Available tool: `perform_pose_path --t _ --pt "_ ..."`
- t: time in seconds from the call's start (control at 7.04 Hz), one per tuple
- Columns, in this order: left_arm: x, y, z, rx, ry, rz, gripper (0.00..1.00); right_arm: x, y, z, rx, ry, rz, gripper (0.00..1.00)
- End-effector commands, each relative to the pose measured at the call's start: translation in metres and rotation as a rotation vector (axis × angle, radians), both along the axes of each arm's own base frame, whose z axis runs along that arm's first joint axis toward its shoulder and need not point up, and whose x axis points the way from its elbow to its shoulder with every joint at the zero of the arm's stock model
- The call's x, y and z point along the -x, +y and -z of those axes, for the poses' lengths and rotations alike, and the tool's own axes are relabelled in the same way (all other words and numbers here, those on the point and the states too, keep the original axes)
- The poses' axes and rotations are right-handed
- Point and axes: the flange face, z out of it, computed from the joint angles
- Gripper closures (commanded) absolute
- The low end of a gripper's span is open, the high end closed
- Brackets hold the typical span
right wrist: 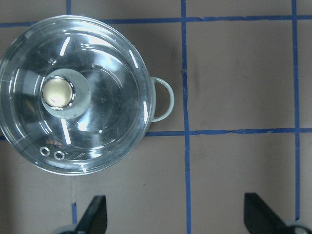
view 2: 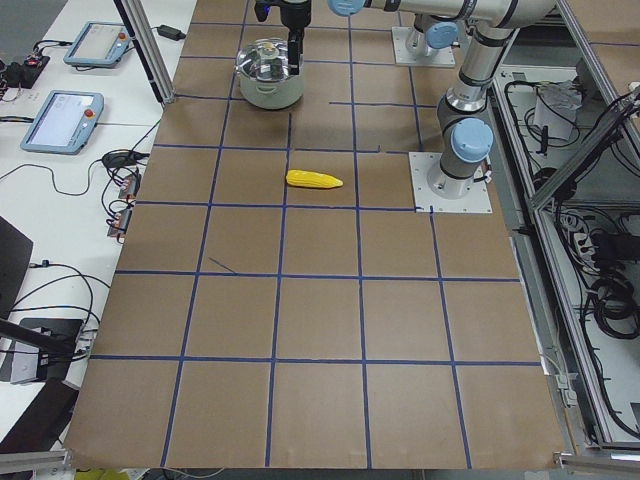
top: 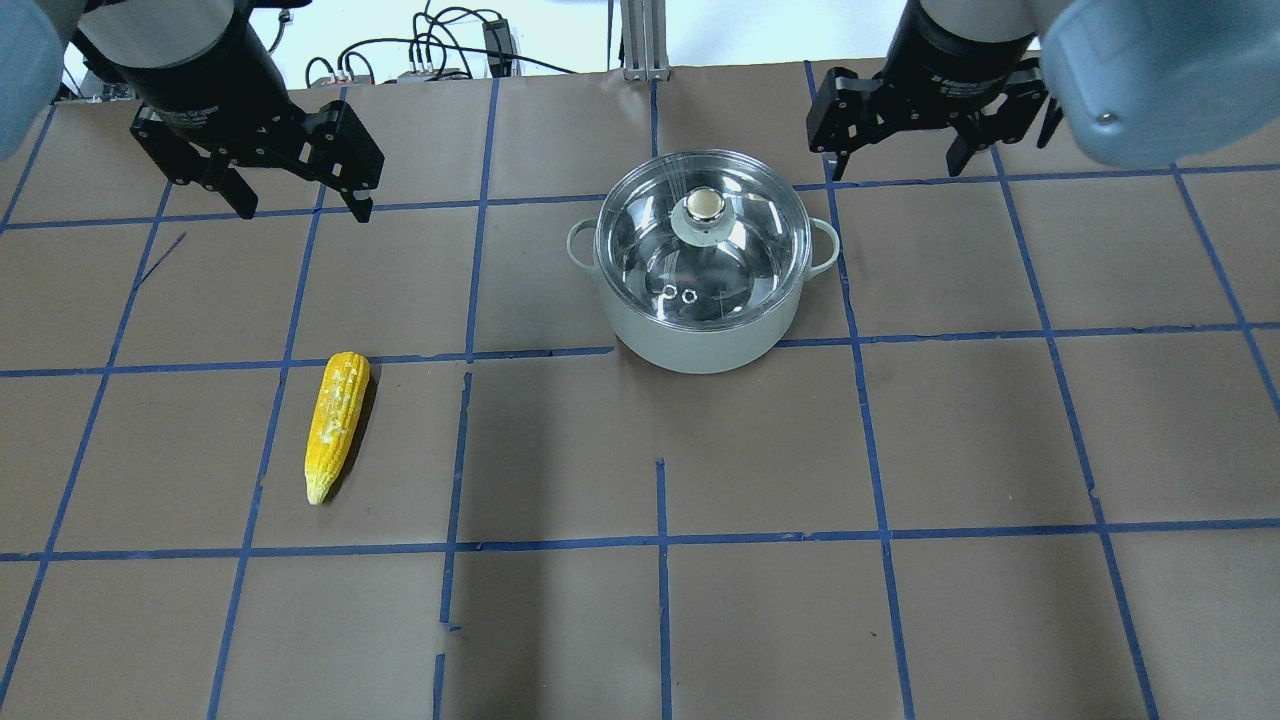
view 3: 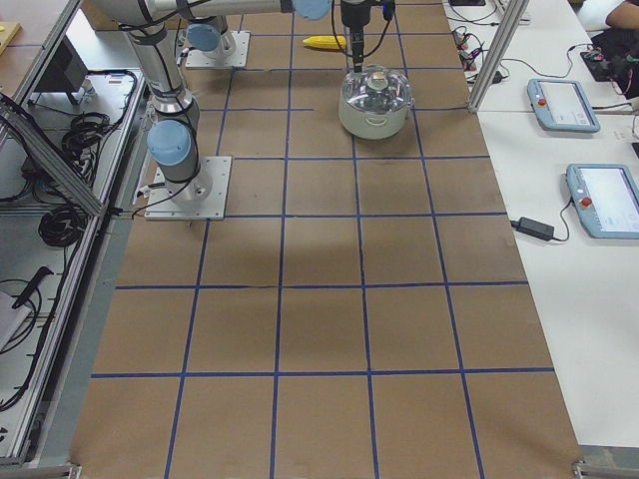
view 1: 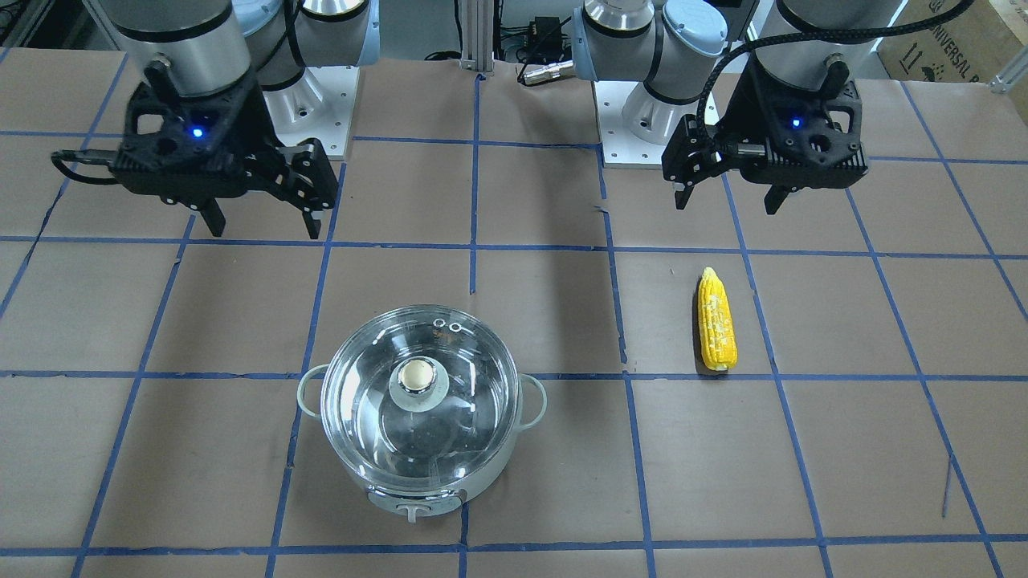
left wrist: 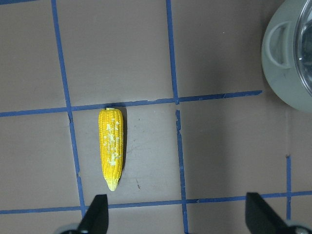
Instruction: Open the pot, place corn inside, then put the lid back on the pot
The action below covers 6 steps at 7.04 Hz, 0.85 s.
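Observation:
The pot must be opened. Next, my right gripper goes to the cream knob [view 1: 417, 376] [right wrist: 57, 92] of the clear glass lid and closes there.
The pale mint-white pot [view 1: 418, 491] [top: 700, 345] stands on the table with the clear glass lid [view 1: 470, 377] [top: 745, 235] seated on it, its cream knob [view 1: 416, 375] in the centre. The yellow corn [view 1: 716, 319] [top: 337, 425] [left wrist: 111, 146] lies flat on the paper, well apart from the pot. My left gripper [view 1: 728, 202] [top: 305, 212] [left wrist: 176, 217] is open and empty, hovering above the table behind the corn. My right gripper [view 1: 265, 231] [top: 893, 168] [right wrist: 176, 214] is open and empty, hovering beside the pot; its wrist view shows the lid [right wrist: 97, 73] and one loop handle [right wrist: 163, 100].
The table is covered in brown paper with a blue tape grid. The arms' white base plates [view 1: 321, 104] [view 1: 634, 136] sit at the robot's edge. A cardboard box [view 1: 948, 40] stands at one corner. Side benches hold teach pendants [view 2: 62, 120] [view 3: 564, 100].

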Motion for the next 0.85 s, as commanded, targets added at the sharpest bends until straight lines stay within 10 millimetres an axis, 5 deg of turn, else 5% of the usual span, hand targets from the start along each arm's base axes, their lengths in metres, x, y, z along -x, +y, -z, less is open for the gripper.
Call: perform_pose_path --t 0.0,0.28,0.71 --pt "0.000 0.000 0.001 -0.001 0.001 -0.001 0.00 -0.069 -0.028 0.051 0.008 0.003 -0.062 0.02" --pt "0.000 0.000 -0.001 0.002 0.000 0.001 0.00 -0.096 -0.063 0.089 -0.040 -0.001 -0.087 0.06" --pt "-0.001 0.000 0.000 0.000 0.000 0.001 0.00 -0.104 -0.076 0.120 -0.092 -0.008 -0.095 0.05"
